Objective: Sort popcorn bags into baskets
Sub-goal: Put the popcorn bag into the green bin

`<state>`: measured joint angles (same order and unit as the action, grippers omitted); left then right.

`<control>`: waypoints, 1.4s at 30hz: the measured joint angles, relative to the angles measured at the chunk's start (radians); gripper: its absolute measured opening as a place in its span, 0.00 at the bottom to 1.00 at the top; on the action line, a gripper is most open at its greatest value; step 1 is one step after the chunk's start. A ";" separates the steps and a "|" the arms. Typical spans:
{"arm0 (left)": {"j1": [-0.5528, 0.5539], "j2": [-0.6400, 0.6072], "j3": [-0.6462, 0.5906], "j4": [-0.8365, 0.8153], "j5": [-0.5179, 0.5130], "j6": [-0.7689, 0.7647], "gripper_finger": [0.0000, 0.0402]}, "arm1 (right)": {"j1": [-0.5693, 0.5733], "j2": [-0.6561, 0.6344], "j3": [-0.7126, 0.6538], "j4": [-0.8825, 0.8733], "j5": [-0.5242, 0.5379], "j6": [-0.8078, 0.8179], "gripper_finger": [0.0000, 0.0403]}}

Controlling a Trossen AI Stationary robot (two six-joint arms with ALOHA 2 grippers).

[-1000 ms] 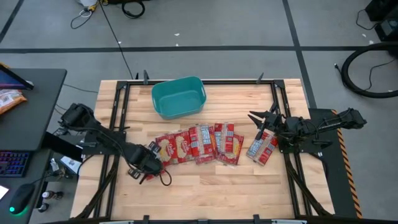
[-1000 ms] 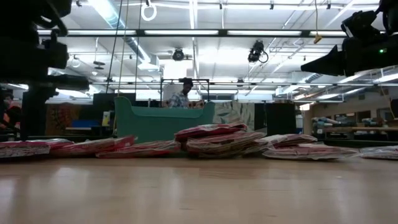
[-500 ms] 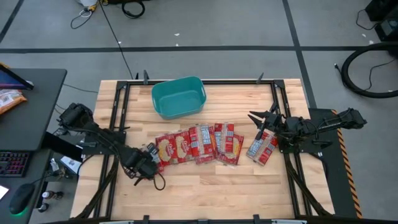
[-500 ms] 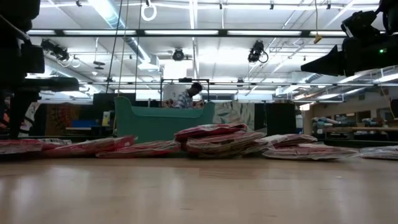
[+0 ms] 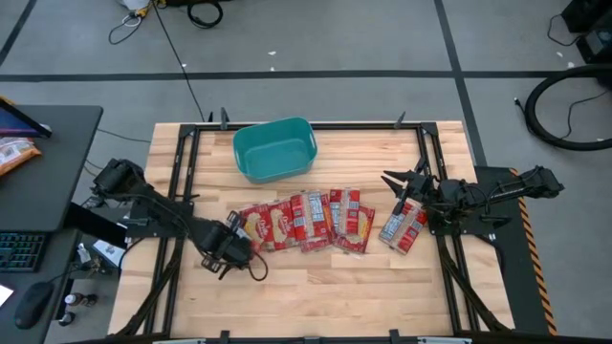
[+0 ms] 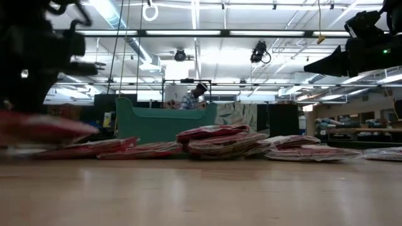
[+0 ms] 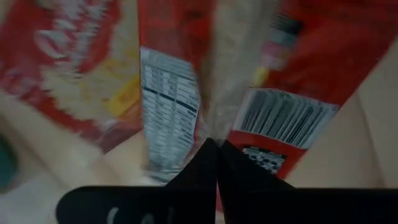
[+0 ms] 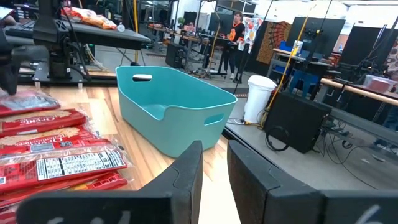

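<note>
Next, my left gripper lets go of the red popcorn bag inside the teal basket, on its bottom (image 5: 271, 155) toward the near side of the basket. The bag is still at the row's end.
Several red popcorn bags (image 5: 306, 222) lie overlapping in a row at the table's middle, and one more (image 5: 404, 227) lies under my right arm. The teal basket (image 5: 274, 148) stands at the far middle, with nothing showing inside it. My left gripper (image 5: 229, 245) points down at the row's left end, shut on the leftmost bag (image 6: 39, 129), which shows blurred and raised in the low view. My right gripper (image 8: 214, 165) waits level at the table's right, open, with nothing between its fingers. My left gripper pinches the leftmost bag between its two fingertips (image 7: 208, 155), at an edge next to its white label panel (image 7: 171, 112). The fingers come from above, pointing steeply down. In the low view the bag's held end is off the wood; how its other end sits I cannot tell.
Dark frame rails (image 5: 182, 162) run along the table's left and right sides. A desk (image 5: 48, 143) with an orange snack bag (image 5: 14, 153) stands left of the table. Bare wood (image 5: 325, 291) lies near the front edge. A person (image 6: 191, 97) works far behind the basket.
My left gripper has drawn slightly toward the table's left, then come back toward the row and risen. The leftmost bag, flat on the table before, now shows lifted and blurred at its left end in the low view.
</note>
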<state>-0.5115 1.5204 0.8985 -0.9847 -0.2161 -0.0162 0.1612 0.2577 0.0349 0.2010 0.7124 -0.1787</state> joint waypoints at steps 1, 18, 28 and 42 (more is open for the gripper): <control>0.010 0.000 0.029 -0.029 0.000 0.000 0.01 | 0.000 0.000 0.000 0.000 0.000 0.000 0.20; 0.480 -0.002 0.429 -0.076 -0.143 -0.083 0.01 | 0.000 0.000 0.000 0.000 0.000 0.000 0.20; 0.742 0.032 0.431 0.195 -0.156 0.144 0.01 | 0.000 0.000 0.000 0.000 0.000 0.000 0.20; 0.942 0.266 0.431 0.155 -0.197 0.214 0.04 | 0.000 0.000 0.000 0.007 0.000 0.000 0.20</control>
<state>0.4300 1.7860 1.3293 -0.8302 -0.4134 0.1976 0.1612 0.2573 0.0353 0.2081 0.7124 -0.1787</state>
